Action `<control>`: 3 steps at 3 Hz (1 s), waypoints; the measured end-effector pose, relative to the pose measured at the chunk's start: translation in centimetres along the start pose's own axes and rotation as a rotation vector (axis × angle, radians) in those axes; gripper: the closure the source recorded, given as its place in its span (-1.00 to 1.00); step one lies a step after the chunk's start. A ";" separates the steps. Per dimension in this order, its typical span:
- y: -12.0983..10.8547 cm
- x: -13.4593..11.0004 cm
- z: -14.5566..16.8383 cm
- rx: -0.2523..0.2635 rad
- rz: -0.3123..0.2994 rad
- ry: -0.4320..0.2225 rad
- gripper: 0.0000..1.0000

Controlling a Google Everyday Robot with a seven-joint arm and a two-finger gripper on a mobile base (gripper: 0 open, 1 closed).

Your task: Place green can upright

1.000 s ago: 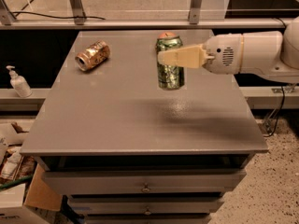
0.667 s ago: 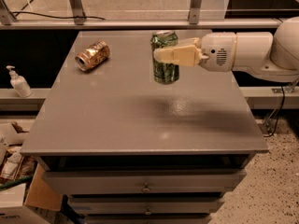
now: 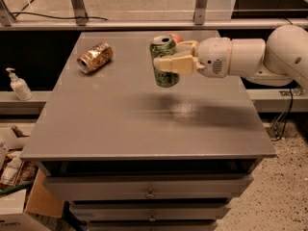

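My gripper is going to let go of the green can upright on the grey table [image 3: 162,96] a little in front of the apple. The can is over the table's far middle now.
The green can [image 3: 165,76] is upright, with its silver top facing up, over the far middle of the grey table [image 3: 120,129]. My gripper [image 3: 166,57] comes in from the right on a white arm and is shut on the can, one cream finger across its front and one behind it. The can's base is well above the tabletop and does not touch it.
An orange-gold can [image 3: 95,57] lies on its side at the table's far left. A white pump bottle [image 3: 18,85] stands on a ledge left of the table. Cardboard boxes [image 3: 19,201] sit on the floor at the lower left. Drawers are below the tabletop.
My gripper has carried the green can a little to the left and toward the far side of the table, keeping it upright. The orange-gold can has not moved.
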State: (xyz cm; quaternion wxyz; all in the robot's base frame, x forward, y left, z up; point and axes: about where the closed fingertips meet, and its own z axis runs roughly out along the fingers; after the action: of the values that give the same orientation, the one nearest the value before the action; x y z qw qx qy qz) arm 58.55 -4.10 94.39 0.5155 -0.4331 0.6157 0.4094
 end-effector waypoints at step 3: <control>-1.5 4.0 2.2 -0.025 -0.065 -0.051 1.00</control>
State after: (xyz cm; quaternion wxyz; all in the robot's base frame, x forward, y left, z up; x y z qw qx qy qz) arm 60.22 -2.85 90.03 0.5386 -0.4486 0.5829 0.4109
